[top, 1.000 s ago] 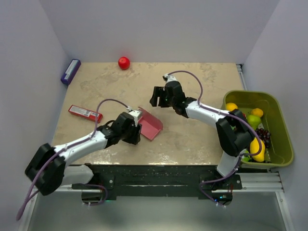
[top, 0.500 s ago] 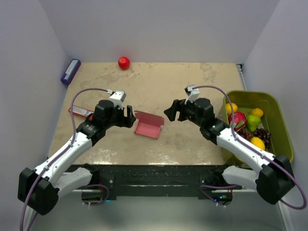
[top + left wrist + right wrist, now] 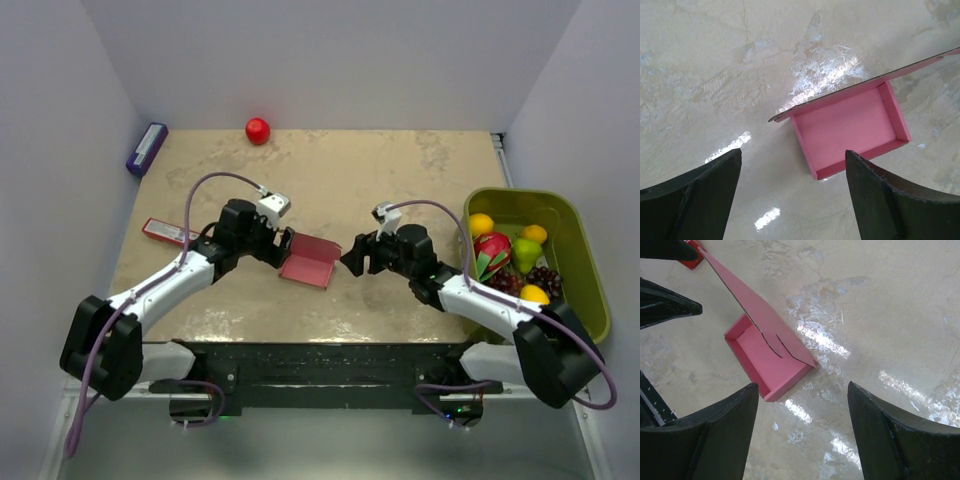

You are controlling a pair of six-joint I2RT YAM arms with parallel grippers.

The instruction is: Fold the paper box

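The lid flap's side end (image 3: 294,245) (image 3: 790,114) on the pink paper box, at the end farther from the green bin, should be grabbed next by my left gripper.
The pink paper box (image 3: 308,264) lies mid-table as a shallow open tray, its lid flap (image 3: 752,307) standing tilted up along the far side. In the left wrist view the tray (image 3: 852,125) sits just ahead of my open left gripper (image 3: 792,152), apart from both fingers. My left gripper (image 3: 281,246) is at the box's left end. My right gripper (image 3: 352,256) is at its right end, open, with the tray's corner (image 3: 767,362) ahead of the gap (image 3: 802,385) and nothing between the fingers.
A narrow red packet (image 3: 166,232) lies left of the left arm. Against the back wall are a red ball (image 3: 258,130) and a purple box (image 3: 146,149). A green bin (image 3: 575,212) of fruit stands at the right edge.
The left gripper has let go of the box, opened and drawn back to its left end. The right arm swung forward from the back to the box's right end.
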